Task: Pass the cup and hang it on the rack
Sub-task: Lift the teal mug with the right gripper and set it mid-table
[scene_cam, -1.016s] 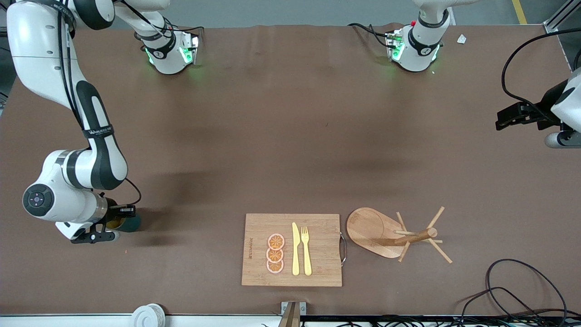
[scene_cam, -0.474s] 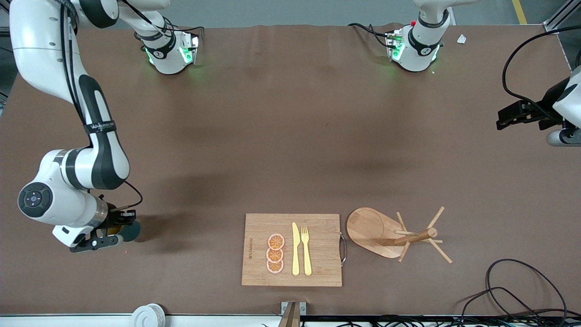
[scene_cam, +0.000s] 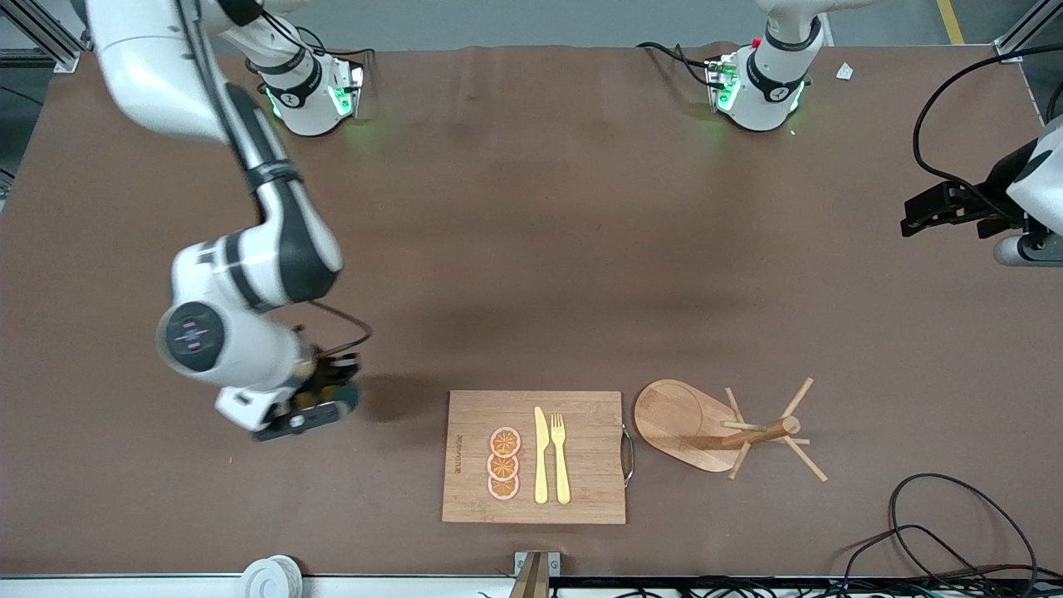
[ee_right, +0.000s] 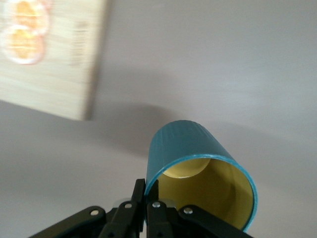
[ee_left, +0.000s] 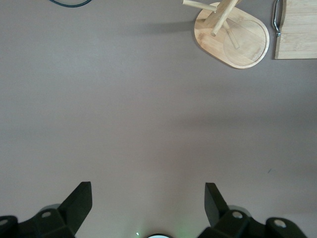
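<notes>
Next, my right gripper sets the cup down on the bare table [scene_cam: 600,314] on my side of the cutting board, off its near handle-side corner.
My right gripper [scene_cam: 320,399] is shut on the rim of the cup [ee_right: 198,168], a teal ribbed mug with a mustard inside, one finger inside the rim and one outside. It holds the cup in the air over the bare table beside the cutting board. In the front view only a dark sliver of the cup [scene_cam: 347,397] shows beneath the wrist. The rack [scene_cam: 722,428], a light wooden mug tree on an oval base, stands beside the board toward the left arm's end and shows in the left wrist view [ee_left: 233,32]. My left gripper [ee_left: 148,198] is open and empty, waiting at the left arm's end.
A bamboo cutting board [scene_cam: 534,457] with a metal handle carries three orange slices [scene_cam: 503,463], a yellow knife [scene_cam: 541,455] and a yellow fork [scene_cam: 560,457]. Black cables [scene_cam: 947,523] lie at the near corner at the left arm's end.
My right arm has lifted the cup off the table and carried it toward the cutting board. The left arm has barely moved.
</notes>
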Robot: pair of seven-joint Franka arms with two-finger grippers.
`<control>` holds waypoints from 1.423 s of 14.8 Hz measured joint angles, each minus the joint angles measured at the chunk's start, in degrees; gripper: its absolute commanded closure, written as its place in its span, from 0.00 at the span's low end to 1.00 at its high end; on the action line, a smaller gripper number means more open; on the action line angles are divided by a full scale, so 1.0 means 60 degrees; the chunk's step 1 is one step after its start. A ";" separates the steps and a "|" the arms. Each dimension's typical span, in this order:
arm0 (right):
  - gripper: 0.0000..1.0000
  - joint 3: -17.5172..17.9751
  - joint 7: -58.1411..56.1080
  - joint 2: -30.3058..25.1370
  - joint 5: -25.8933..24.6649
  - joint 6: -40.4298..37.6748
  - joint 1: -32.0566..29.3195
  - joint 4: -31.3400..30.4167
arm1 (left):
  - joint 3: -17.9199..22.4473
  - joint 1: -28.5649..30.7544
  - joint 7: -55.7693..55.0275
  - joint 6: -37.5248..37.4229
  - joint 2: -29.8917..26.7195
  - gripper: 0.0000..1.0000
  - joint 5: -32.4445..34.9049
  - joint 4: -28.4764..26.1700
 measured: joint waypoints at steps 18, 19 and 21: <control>0.00 -0.0280 0.5053 0.2333 0.0829 0.3775 0.5024 0.1652 | 0.0015 0.0000 0.0000 -0.0020 -0.0043 0.00 -0.0252 0.0087; 0.00 -0.0354 0.5053 0.2159 0.0829 0.3538 0.4861 0.1744 | 0.0011 -0.0003 0.0000 -0.0019 -0.0043 0.00 -0.0399 0.0086; 0.00 -0.0661 0.5057 0.1635 0.0829 0.2926 0.4406 0.1879 | -0.0009 -0.0050 0.0000 -0.0017 -0.0038 0.00 -0.0518 0.0086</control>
